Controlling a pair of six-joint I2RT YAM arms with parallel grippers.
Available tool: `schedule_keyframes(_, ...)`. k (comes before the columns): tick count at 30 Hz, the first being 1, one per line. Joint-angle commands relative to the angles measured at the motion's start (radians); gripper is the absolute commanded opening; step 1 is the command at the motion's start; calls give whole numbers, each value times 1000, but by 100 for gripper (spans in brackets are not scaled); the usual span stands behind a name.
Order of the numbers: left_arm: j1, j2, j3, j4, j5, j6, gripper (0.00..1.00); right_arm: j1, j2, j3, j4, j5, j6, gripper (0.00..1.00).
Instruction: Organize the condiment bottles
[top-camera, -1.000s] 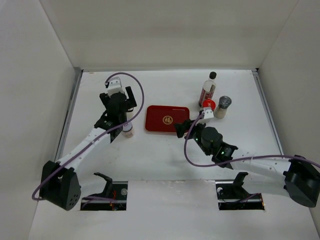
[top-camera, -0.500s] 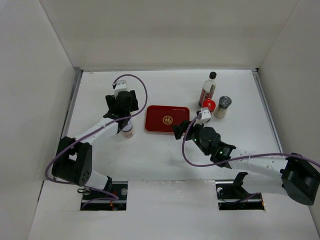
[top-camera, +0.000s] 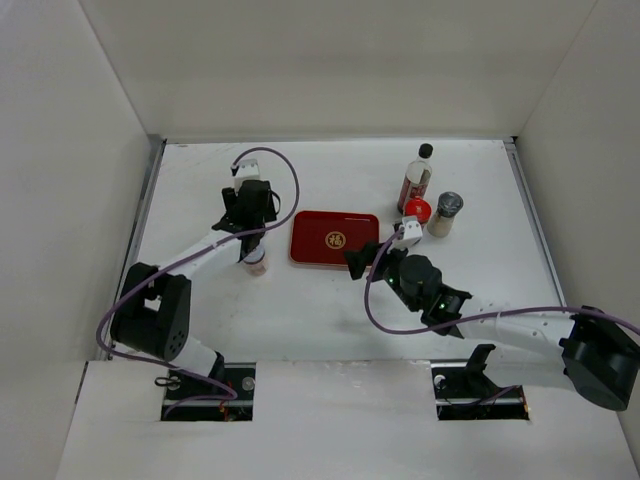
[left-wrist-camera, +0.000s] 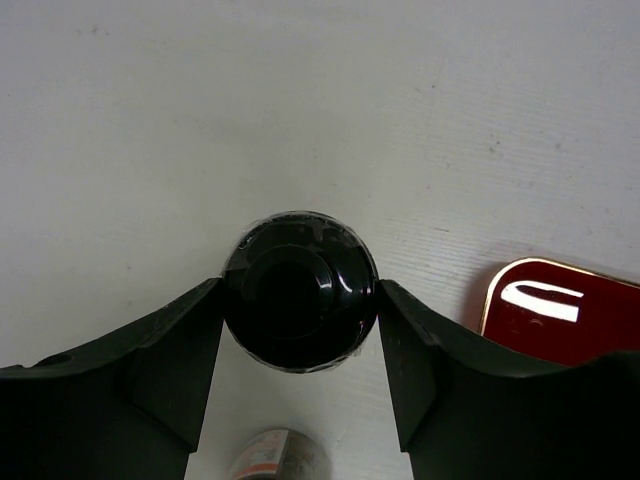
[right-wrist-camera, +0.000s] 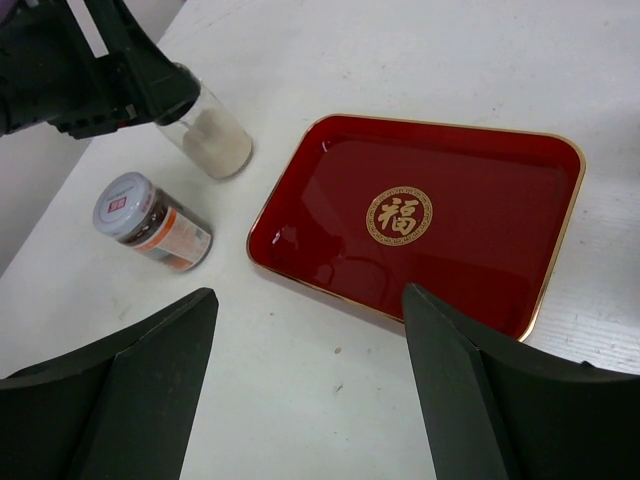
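The robot's left gripper should release the small white bottle inside the red tray, in the far corner (top-camera: 312, 230) (left-wrist-camera: 560, 342) nearest to that gripper.
My left gripper (left-wrist-camera: 299, 288) is shut on the black cap of the small white bottle (left-wrist-camera: 300, 318). In the right wrist view this bottle (right-wrist-camera: 216, 138) leans under the left gripper, just left of the red tray. The white-lidded jar (top-camera: 255, 262) stands just nearer than it and also shows in the right wrist view (right-wrist-camera: 150, 222). The tall clear bottle (top-camera: 417, 178), the red-capped bottle (top-camera: 418, 209) and the grey-lidded shaker (top-camera: 445, 212) stand together at the back right. My right gripper (right-wrist-camera: 310, 300) is open and empty, over the table just in front of the tray.
The flat red tray with a gold emblem (top-camera: 312, 245) lies in the middle of the table, with nothing on it (right-wrist-camera: 480, 270). White walls enclose the table on three sides.
My left gripper has shifted slightly right, towards the tray, and its arm has swung round. My right gripper has edged a little left.
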Motion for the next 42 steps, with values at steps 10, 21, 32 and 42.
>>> schedule_keyframes(10,-225,-117,141,87,31,-13,34,-32,-113,-58,82,99,33,79)
schedule_keyframes(21,-280,47,201,128,37,-26,35,-79,-176,-96,80,89,65,79)
schedule_keyframes(32,-269,67,103,242,15,-6,46,-110,-166,-104,86,57,87,80)
schedule_keyframes(42,-268,99,115,279,8,31,57,-110,-162,-99,91,34,88,81)
